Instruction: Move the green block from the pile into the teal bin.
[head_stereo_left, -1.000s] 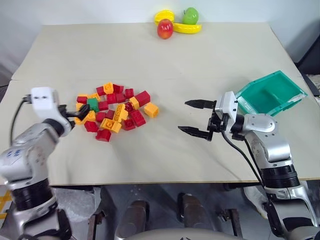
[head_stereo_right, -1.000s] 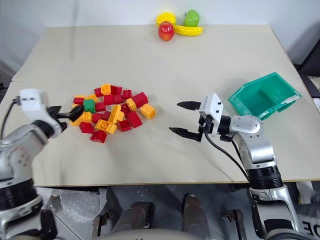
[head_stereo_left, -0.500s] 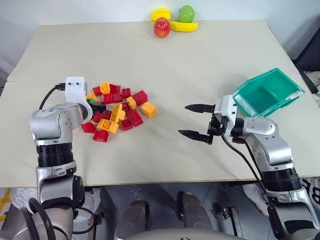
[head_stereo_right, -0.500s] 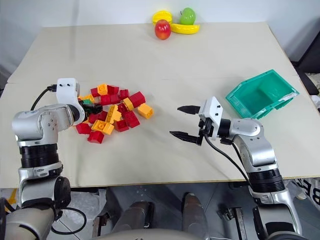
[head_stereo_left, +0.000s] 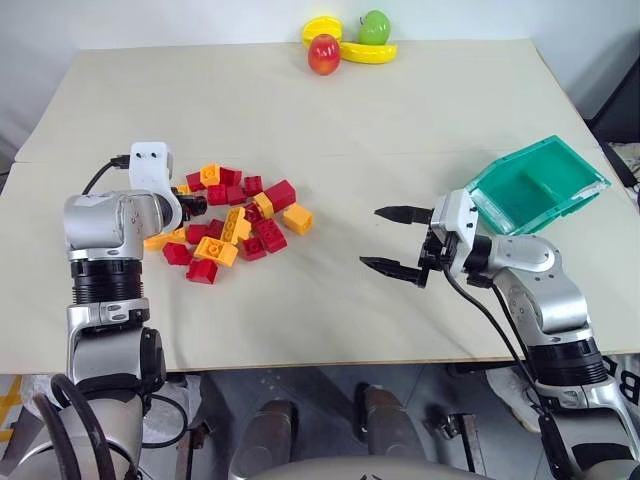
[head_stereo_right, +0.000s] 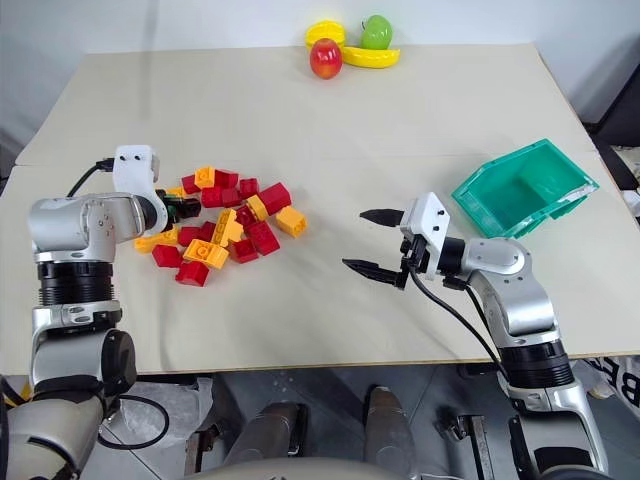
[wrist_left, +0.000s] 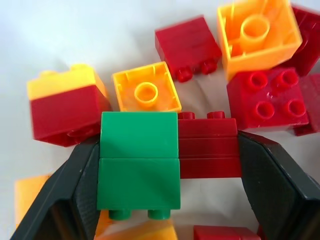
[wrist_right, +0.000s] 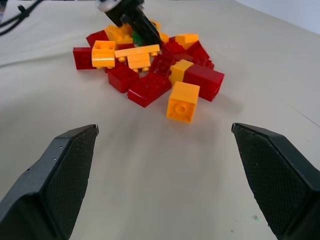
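The green block and a red brick both sit within my left gripper's fingers, so next I back off and take the green block alone (wrist_left: 139, 160) before I move it.
The green block (wrist_left: 139, 160) lies on its side at the left edge of the pile (head_stereo_left: 235, 220) of red and orange-yellow bricks. My left gripper (head_stereo_left: 190, 207) reaches into that edge. Its fingers stand open around the green block and a red brick (wrist_left: 207, 147) beside it. One finger (wrist_left: 75, 185) is against the green block, the other finger (wrist_left: 270, 175) is at the red brick's end. My right gripper (head_stereo_left: 373, 238) hovers open and empty over bare table, between the pile and the teal bin (head_stereo_left: 515, 160), which sits tilted at the right.
Toy fruit lies at the table's far edge: a red apple (head_stereo_left: 323, 54), a green apple (head_stereo_left: 374, 27) and bananas (head_stereo_left: 368, 52). An orange-yellow brick (wrist_right: 182, 101) sits on the pile's right side, nearest the right gripper. The table's front edge runs just below both arms.
My left arm has swung in from the table's left side, and its gripper has pushed forward into the pile, around the green block. The right arm has stayed put.
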